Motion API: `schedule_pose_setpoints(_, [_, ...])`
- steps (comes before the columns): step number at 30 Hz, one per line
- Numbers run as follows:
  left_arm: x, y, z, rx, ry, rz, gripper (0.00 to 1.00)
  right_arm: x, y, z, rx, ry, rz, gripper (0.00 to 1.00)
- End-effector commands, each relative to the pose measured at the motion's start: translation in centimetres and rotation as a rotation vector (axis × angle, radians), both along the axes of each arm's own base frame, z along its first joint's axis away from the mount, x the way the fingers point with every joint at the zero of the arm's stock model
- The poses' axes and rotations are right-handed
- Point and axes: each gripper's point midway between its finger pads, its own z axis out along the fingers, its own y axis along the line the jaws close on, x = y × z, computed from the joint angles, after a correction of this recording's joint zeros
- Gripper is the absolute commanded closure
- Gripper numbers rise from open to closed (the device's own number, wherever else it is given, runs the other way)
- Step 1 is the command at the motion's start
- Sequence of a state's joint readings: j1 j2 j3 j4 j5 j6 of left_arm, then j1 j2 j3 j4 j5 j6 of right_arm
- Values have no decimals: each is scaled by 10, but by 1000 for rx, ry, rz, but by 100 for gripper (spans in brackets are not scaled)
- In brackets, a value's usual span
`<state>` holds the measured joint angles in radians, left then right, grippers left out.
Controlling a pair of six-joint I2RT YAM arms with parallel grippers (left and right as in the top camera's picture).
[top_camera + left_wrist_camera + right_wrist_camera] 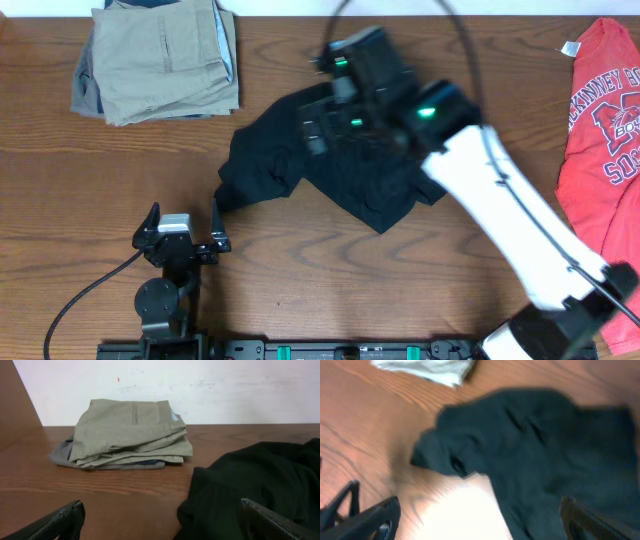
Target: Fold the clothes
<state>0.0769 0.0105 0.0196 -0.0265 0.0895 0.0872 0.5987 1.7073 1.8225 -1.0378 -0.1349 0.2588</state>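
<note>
I should next close my right gripper at the black T-shirt's near corner [381, 227], which points at the table's front edge.
The black T-shirt [290, 160] lies crumpled in the middle of the table, with no logo or neck label showing. My right gripper [325, 115] hovers over its far part. In the right wrist view, which is blurred, its jaws [480, 520] are open and empty above the shirt [535, 445] and bare wood. My left gripper [186, 225] is held above the table near the front edge, left of the shirt, open and empty. In the left wrist view its jaws [162, 512] face the shirt's near edge [260, 485], which lies by the right finger.
Folded khaki trousers [160, 60] sit on a bluish-grey garment at the back left, and also show in the left wrist view [130, 435] and the right wrist view [430, 367]. A red T-shirt [605, 130] with white lettering lies at the right edge. A white wall is behind the table.
</note>
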Motion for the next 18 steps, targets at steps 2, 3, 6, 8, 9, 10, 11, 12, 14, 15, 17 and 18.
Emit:
schedule_pose_setpoints(2, [-1, 0, -15, 9, 44, -5, 2, -18, -45, 24, 19, 48, -75, 1])
schedule_pose_setpoints(3, [-1, 0, -15, 9, 44, -5, 2, -27, -50, 19, 10, 94, -73, 1])
schedule_pose_setpoints(6, [-1, 0, -15, 9, 44, -5, 2, -47, -68, 1, -81, 196, -94, 1])
schedule_pose_setpoints(8, [-1, 0, -15, 9, 44, -5, 2, -56, -79, -12, -146, 240, -113, 1])
schedule_pose_setpoints(9, [-1, 0, -15, 9, 44, -5, 2, -59, -79, -17, -155, 258, -112, 1])
schedule_pose_setpoints(10, [-1, 0, -15, 9, 44, -5, 2, -61, -79, -24, -161, 278, -122, 1])
schedule_pose_setpoints(11, [-1, 0, -15, 9, 44, -5, 2, -62, -79, -33, -164, 301, -139, 1])
schedule_pose_setpoints(12, [-1, 0, -15, 9, 44, -5, 2, -63, -78, -41, -167, 316, -148, 1])
schedule_pose_setpoints(14, [-1, 0, -15, 9, 44, -5, 2, -64, -81, -62, -186, 348, -176, 1])
schedule_pose_setpoints(15, [-1, 0, -15, 9, 44, -5, 2, -65, -84, -73, -198, 364, -198, 1])
schedule_pose_setpoints(17, [-1, 0, -15, 9, 44, -5, 2, -67, -87, -100, -202, 403, -237, 1])
schedule_pose_setpoints(18, [-1, 0, -15, 9, 44, -5, 2, -67, -87, -106, -199, 412, -242, 1])
